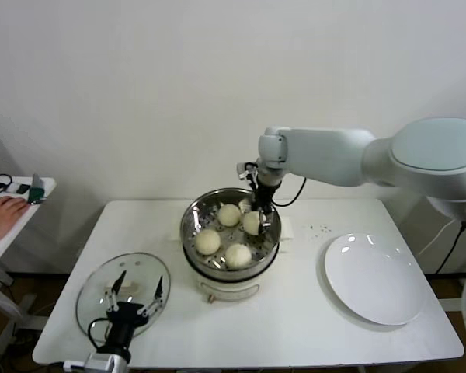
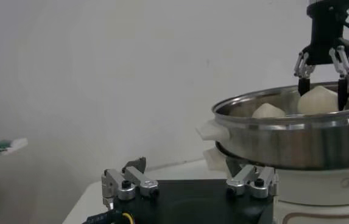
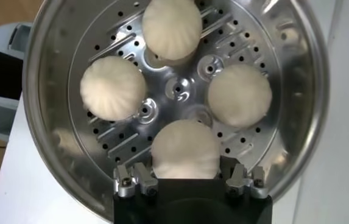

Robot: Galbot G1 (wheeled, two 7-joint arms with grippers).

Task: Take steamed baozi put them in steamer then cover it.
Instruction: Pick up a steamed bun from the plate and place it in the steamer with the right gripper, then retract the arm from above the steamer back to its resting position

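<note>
Next, my left gripper grabs the beige handle (image 1: 126, 287) at the middle of the glass cover, because the steamer is ready to be covered.
Four cream-white baozi lie on the perforated tray of the steel steamer (image 1: 188, 225), which also shows in the right wrist view (image 3: 46, 73). My right gripper (image 1: 260, 214) reaches down into the pot. Its fingers stand spread on either side of the far-right baozi (image 3: 185, 149), which rests on the tray. The other three (image 3: 112, 88) (image 3: 239, 94) (image 3: 171, 27) lie free. The glass cover (image 1: 97, 303) lies flat on the table, front left of the steamer. My left gripper (image 1: 132, 291) is open and empty, well up over the cover.
A flat white plate (image 1: 377, 280) lies empty at the table's right. The steamer stands mid-table on its white base (image 1: 229, 289). A side table with a person's hand (image 1: 0, 214) is at far left. The left wrist view shows the pot's side (image 2: 290, 131) close ahead.
</note>
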